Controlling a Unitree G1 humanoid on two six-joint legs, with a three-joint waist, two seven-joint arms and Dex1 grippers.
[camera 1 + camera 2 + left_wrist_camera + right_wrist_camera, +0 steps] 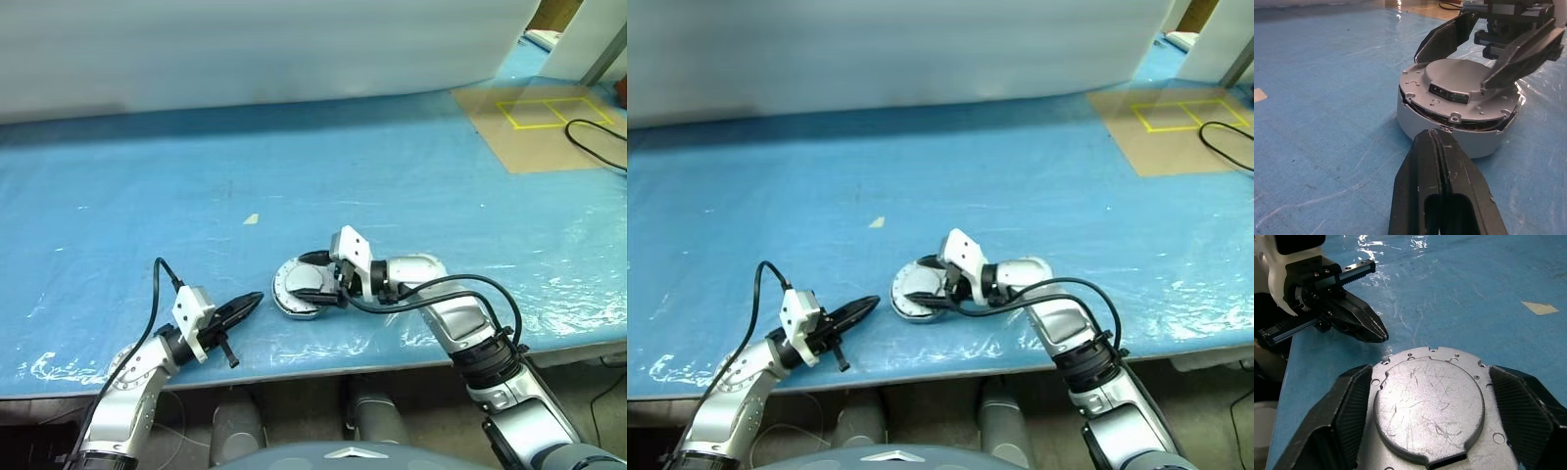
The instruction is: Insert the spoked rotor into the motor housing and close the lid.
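Note:
A dark gap shows between the lid's rim and the motor housing, so the robot's right gripper should take hold of the raised disc (1430,406) before the left gripper meets the lid's rim.
The motor housing (291,305), a squat silver puck, sits on the blue table near its front edge. The lid (1427,406) lies plain face up on top of it, and a thin dark gap with a bit of copper shows under its rim (1469,128). The spoked rotor is hidden. My right gripper (306,278) comes in from the right and is open, with one finger on each side of the lid's raised disc (1459,78) and small gaps between. My left gripper (247,304) is shut and empty. Its tip (1437,142) points at the housing wall from the left, a short way off.
The table's front edge (323,367) runs just below the housing. A small pale tape scrap (252,219) lies behind it. At the back right are a brown board with yellow tape squares (549,113) and a black cable (593,142). A white sheet (255,49) closes off the back.

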